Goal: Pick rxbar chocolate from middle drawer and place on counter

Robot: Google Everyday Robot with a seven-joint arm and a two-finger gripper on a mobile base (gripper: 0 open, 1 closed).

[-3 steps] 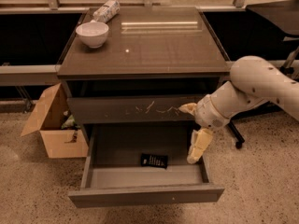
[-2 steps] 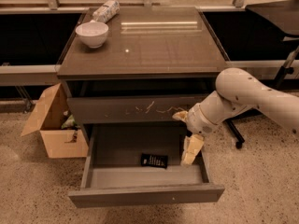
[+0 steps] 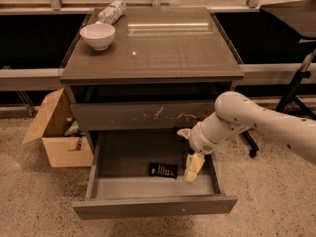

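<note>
Next, the gripper reaches into the pulled-out middle drawer to the rxbar chocolate, then shuts across the bar's middle (image 3: 165, 170).
The rxbar chocolate (image 3: 163, 170) is a small flat black bar with white print, lying on the grey floor of the pulled-out middle drawer (image 3: 153, 207), right of centre. My gripper (image 3: 188, 150) hangs open over the drawer's right part, just right of and slightly above the bar. One finger points up-left near the scratched drawer front and the other down toward the floor. It holds nothing. The glossy grey-brown counter (image 3: 163, 48) tops the cabinet above.
A white bowl (image 3: 97, 35) and a white and silver packet (image 3: 111, 11) stand at the counter's back left. The closed drawer front with white scratches (image 3: 148, 115) is just above the gripper. A cardboard box (image 3: 54, 130) sits left of the cabinet, a stand's legs (image 3: 296, 85) at right.
My arm has moved down, bringing the open gripper further over the drawer and closer to the black bar. The bar has not moved.
</note>
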